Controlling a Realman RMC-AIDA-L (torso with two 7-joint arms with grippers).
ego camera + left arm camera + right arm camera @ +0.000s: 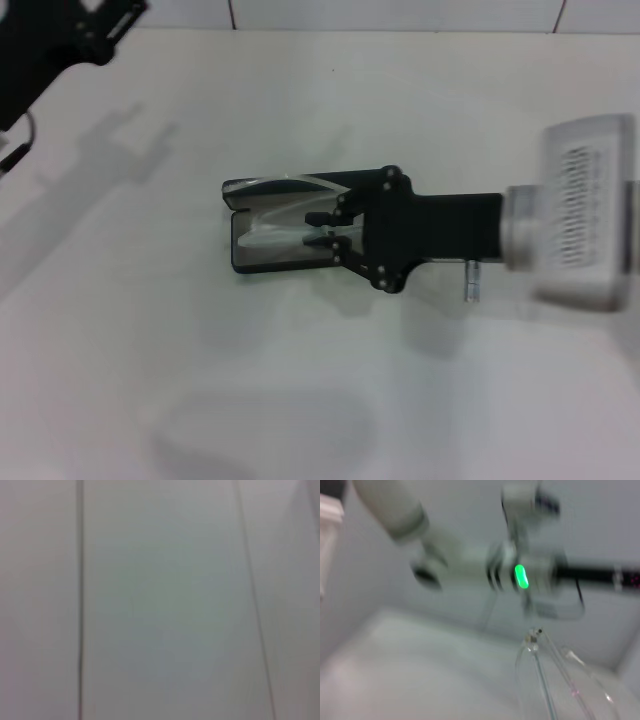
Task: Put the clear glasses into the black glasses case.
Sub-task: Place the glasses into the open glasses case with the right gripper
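Next, my right gripper needs to lower the clear glasses, still held well above the case, onto the grey lining of the black glasses case's near half [291, 240].
The black glasses case [243, 262] lies open at the middle of the white table, its lid [290, 184] on the far side. The clear glasses [268, 236] are held well above the case's grey lining. My right gripper [318, 229] reaches in from the right and is shut on their near end. In the right wrist view the clear glasses [555, 680] show close up, with thin curved arms. My left gripper [95, 30] is parked high at the far left corner, away from the case.
The left arm [470, 565], with a green light on it, crosses the background of the right wrist view. A tiled wall edge [400, 28] runs along the back of the table. The left wrist view shows only a pale surface with dark lines.
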